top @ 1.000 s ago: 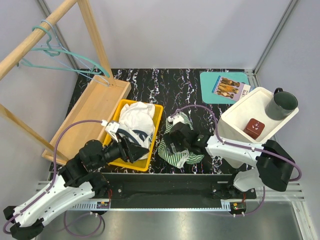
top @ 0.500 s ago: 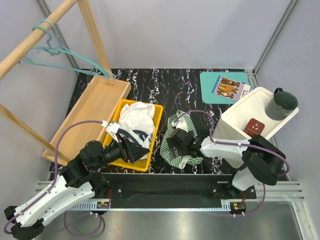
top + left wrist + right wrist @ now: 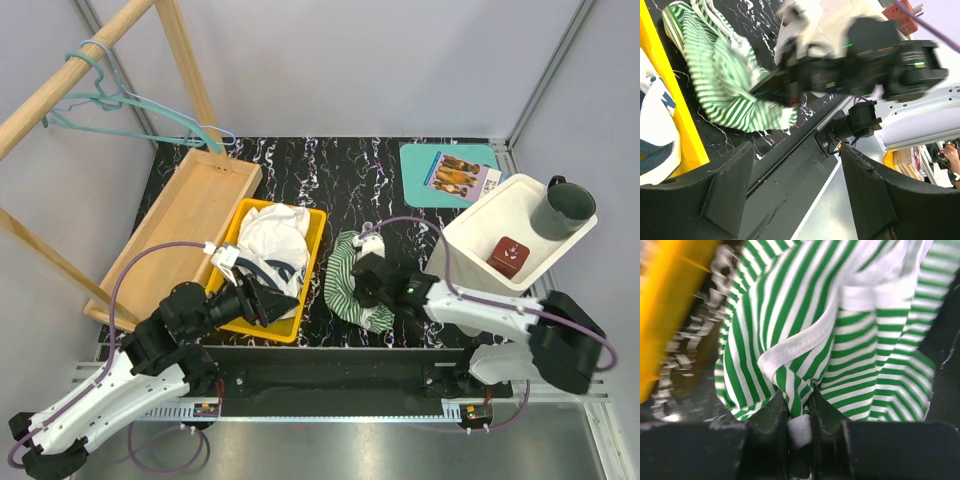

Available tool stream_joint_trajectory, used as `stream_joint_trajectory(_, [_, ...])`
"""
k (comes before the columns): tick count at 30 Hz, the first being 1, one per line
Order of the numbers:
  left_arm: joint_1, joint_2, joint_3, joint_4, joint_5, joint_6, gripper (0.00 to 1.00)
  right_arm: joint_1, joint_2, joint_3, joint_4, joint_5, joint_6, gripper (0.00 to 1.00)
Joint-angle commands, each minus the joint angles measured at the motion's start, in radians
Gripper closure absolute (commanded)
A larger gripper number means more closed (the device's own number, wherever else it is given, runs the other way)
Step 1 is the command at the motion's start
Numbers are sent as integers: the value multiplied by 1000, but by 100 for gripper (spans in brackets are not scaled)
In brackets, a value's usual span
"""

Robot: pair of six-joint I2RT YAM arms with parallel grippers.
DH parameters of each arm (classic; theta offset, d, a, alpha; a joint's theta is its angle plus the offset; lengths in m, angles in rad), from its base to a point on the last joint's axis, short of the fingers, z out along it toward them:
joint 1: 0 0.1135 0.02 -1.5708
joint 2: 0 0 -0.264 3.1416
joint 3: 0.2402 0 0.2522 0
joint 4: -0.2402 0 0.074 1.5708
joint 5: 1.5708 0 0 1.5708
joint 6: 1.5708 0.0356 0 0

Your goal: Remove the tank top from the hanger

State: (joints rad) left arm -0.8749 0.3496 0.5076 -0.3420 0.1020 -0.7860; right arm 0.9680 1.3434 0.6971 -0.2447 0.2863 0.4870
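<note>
Next, the right gripper drops the striped tank top, now bunched on the black marble table, on the white and navy garment in the yellow bin (image 3: 268, 268).
The green-and-white striped tank top (image 3: 345, 272) lies bunched on the black marble table, off the hanger. My right gripper (image 3: 360, 284) is shut on a fold of it; in the right wrist view the jaws (image 3: 799, 412) pinch striped cloth (image 3: 840, 335) and a white hem. The teal hanger (image 3: 120, 105) hangs bare on the wooden rail at the top left. My left gripper (image 3: 268, 300) hovers open over the near end of the yellow bin, nothing between its fingers (image 3: 796, 155). The left wrist view shows the tank top (image 3: 720, 75) and the right arm beside it.
A yellow bin (image 3: 316, 228) holds a white and navy garment. A wooden tray (image 3: 185, 205) leans left of it. At the right stands a white bin (image 3: 470, 235) with a dark mug (image 3: 562, 208) and a red block. A teal mat (image 3: 420, 165) lies at the back.
My right gripper has closed on the tank top and shifted, and the cloth is now bunched tighter. The left arm has stayed still.
</note>
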Motion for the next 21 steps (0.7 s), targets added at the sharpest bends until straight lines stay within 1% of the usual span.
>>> stream_joint_trajectory(1, [-4,-26,9,41,-15,16,27,3,-246,50,36,-22,-59,100])
stream_joint_trajectory(3, [-4,-44,12,28,-39,16,27,3,-315,94,56,-36,-76,100])
stream_joint_trajectory(6, [-3,-81,16,8,-77,16,27,3,-342,163,96,-110,-84,100])
stream_joint_trajectory(10, [-4,-147,29,-17,-99,14,28,5,-282,254,143,-278,-48,100])
stream_joint_trajectory(14, [-4,-256,46,-35,-163,21,28,3,-210,268,347,-398,53,100])
stream_joint_trajectory(15, [-4,-294,52,-54,-185,27,28,5,-170,272,376,-435,74,100])
stream_joint_trajectory(18, [-4,-340,77,-103,-229,34,28,5,-78,271,491,-478,188,100])
stream_joint_trajectory(19, [-3,-372,91,-115,-240,36,28,12,-57,263,525,-470,220,100])
stream_joint_trajectory(20, [-3,-382,95,-127,-260,37,28,18,-37,251,582,-448,292,100])
stream_joint_trajectory(21, [-4,-391,100,-155,-269,40,28,27,2,230,606,-382,323,100])
